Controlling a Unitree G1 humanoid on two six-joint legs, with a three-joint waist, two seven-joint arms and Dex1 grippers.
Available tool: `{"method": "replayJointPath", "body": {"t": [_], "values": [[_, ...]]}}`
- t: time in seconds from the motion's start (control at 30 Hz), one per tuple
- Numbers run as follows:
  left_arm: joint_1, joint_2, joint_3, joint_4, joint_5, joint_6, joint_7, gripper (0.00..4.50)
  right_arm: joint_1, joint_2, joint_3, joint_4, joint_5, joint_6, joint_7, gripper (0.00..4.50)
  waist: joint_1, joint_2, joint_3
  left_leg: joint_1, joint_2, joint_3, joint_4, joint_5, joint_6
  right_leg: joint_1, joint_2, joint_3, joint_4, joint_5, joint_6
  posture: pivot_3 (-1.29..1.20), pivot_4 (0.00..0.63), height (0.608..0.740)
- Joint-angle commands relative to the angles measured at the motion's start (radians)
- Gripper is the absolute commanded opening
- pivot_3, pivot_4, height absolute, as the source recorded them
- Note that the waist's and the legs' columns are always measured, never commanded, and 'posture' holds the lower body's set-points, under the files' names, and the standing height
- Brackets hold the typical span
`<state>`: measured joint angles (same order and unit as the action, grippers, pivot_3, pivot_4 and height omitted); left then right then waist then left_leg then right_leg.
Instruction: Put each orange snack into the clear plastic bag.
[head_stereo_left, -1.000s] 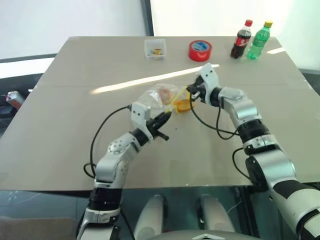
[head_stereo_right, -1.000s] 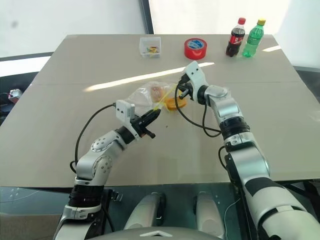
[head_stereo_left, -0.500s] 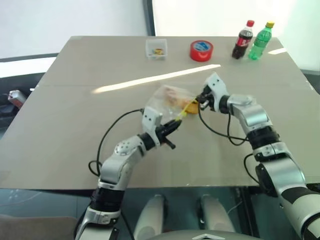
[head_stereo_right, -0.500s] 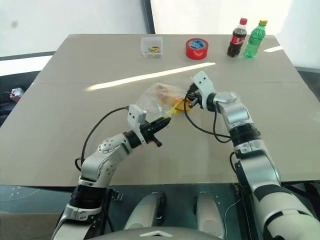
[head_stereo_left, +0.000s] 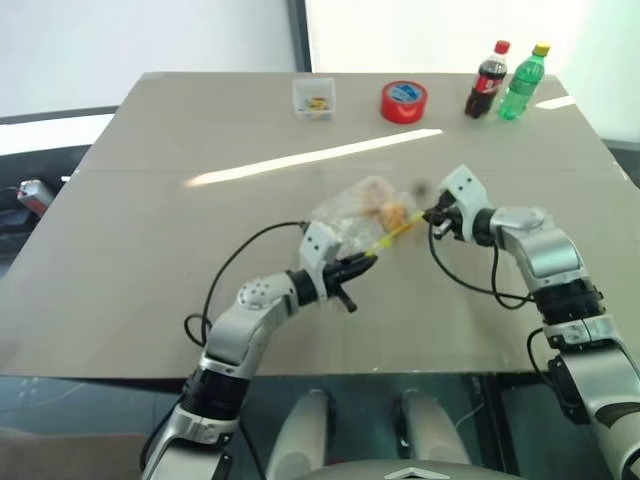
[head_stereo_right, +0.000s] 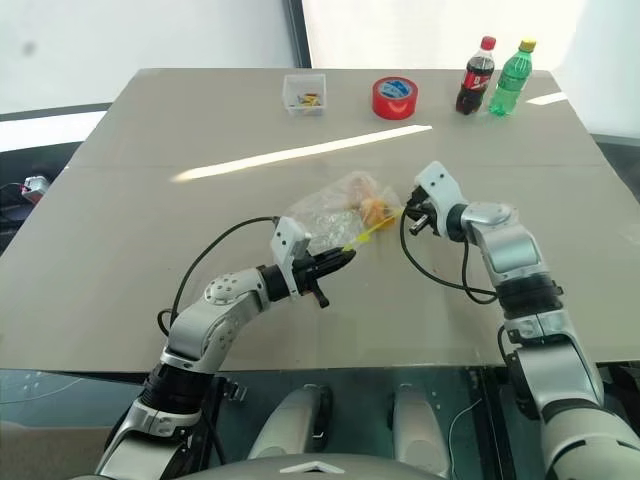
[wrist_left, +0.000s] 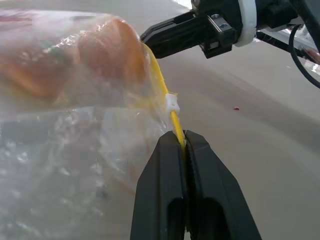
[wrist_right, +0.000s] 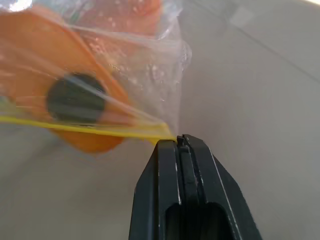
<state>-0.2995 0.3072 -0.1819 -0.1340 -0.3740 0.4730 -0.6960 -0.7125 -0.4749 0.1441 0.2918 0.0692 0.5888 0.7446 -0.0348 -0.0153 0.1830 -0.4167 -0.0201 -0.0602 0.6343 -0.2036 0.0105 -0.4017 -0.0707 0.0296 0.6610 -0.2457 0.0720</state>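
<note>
I will let go of the clear plastic bag with my right gripper above the tabletop (head_stereo_left: 391, 207) in front of the red tape roll.
The clear plastic bag (head_stereo_left: 352, 208) hangs stretched between my two grippers above the table, its yellow strip (wrist_left: 162, 82) running from one to the other. My left gripper (head_stereo_left: 366, 261) is shut on the near end of the strip, as the left wrist view shows (wrist_left: 183, 136). At the far end of the strip my right gripper (head_stereo_left: 429, 214) is shut on the bag's corner (wrist_right: 170, 134). Orange snacks (head_stereo_left: 392, 210) lie inside the bag, pressed against the film by the strip (wrist_left: 111, 50) (wrist_right: 30, 55).
Along the table's far edge stand a small clear box (head_stereo_left: 314, 97), a red tape roll (head_stereo_left: 404, 101), a cola bottle (head_stereo_left: 486, 78) and a green bottle (head_stereo_left: 521, 80). Black cables loop off both wrists over the tabletop (head_stereo_left: 150, 200).
Both grippers have carried the bag to the right and nearer to me, the right one further. The orange snack at the bag's mouth now sits inside behind the strip.
</note>
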Motion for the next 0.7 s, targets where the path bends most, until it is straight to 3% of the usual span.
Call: {"method": "replayJointPath", "body": {"t": [0.03, 0.33, 0.7], "values": [[-0.008, 0.004, -0.006, -0.004, 0.007, -0.023, -0.024, 0.00, 0.026, -0.038, -0.019, -0.057, -0.016, 0.028, -0.024, 0.06, -0.002, 0.000, 0.000, 0.000, 0.000, 0.000, 0.000, 0.000, 0.000, 0.000, 0.000, 0.000, 0.000, 0.000, 0.000, 0.00, 0.150, 0.740], [-0.010, 0.016, -0.010, 0.015, 0.030, -0.030, -0.040, 0.00, 0.078, -0.014, 0.050, -0.184, 0.012, 0.079, 0.028, 0.06, -0.002, 0.000, 0.000, 0.000, 0.000, -0.001, 0.000, 0.000, 0.000, 0.000, 0.000, 0.000, 0.000, 0.000, 0.000, 0.00, 0.150, 0.740], [-0.027, 0.049, 0.005, 0.105, 0.128, -0.097, 0.001, 0.00, 0.001, 0.078, 0.050, -0.222, 0.078, 0.126, 0.026, 0.06, -0.001, 0.000, 0.000, 0.000, 0.000, -0.002, 0.000, 0.000, 0.000, 0.000, 0.000, 0.000, 0.000, 0.000, 0.000, 0.00, 0.150, 0.740]]}}
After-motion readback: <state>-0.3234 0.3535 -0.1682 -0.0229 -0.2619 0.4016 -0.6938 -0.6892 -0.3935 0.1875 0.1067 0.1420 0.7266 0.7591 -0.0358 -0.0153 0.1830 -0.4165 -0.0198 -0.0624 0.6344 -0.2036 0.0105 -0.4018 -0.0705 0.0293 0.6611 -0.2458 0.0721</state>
